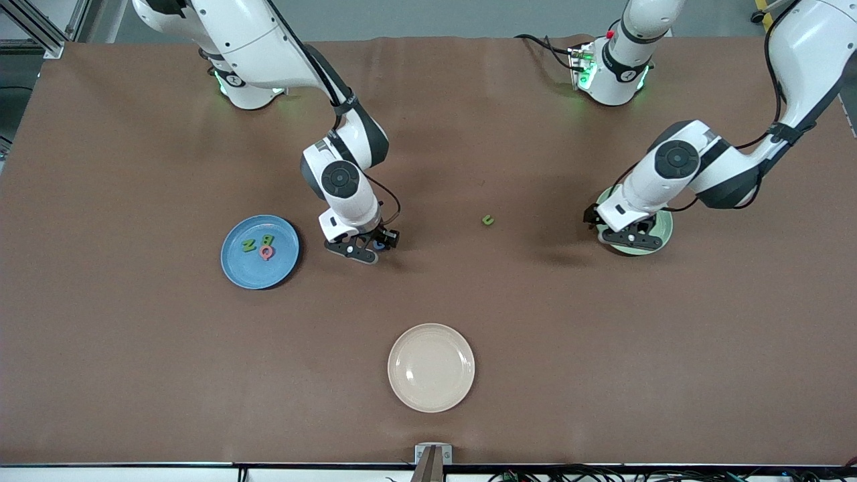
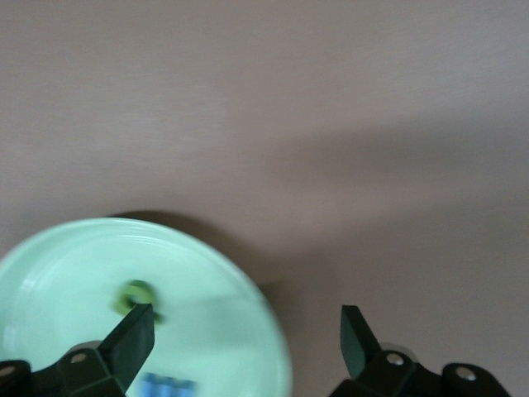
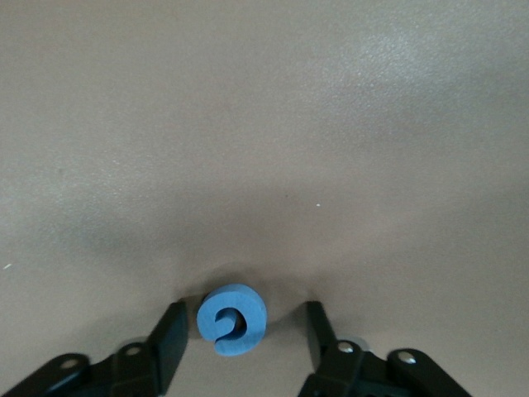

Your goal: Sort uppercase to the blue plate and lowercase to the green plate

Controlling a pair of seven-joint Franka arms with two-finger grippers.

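Next, I move my left gripper to the green u lying between the two arms and close it across its open and curved ends (image 1: 487,220).
The blue plate (image 1: 249,271) holds the green N (image 1: 249,246), the green R (image 1: 267,239) and the pink-red Q (image 1: 266,252). My right gripper (image 1: 367,249) is low over the table beside that plate, open, with the blue G (image 3: 232,320) lying on the table between its fingers (image 3: 169,343). The green u (image 1: 488,219) lies on the table between the two arms. My left gripper (image 1: 629,235) is open and empty over the green plate (image 1: 664,229). In the left wrist view that plate (image 2: 74,265) holds the green p (image 2: 136,296) and a blue letter (image 2: 169,387). Other lowercase letters are hidden.
A cream plate (image 1: 431,367) sits nearer to the front camera, midway along the table. The brown table cover (image 1: 602,348) is bare around it.
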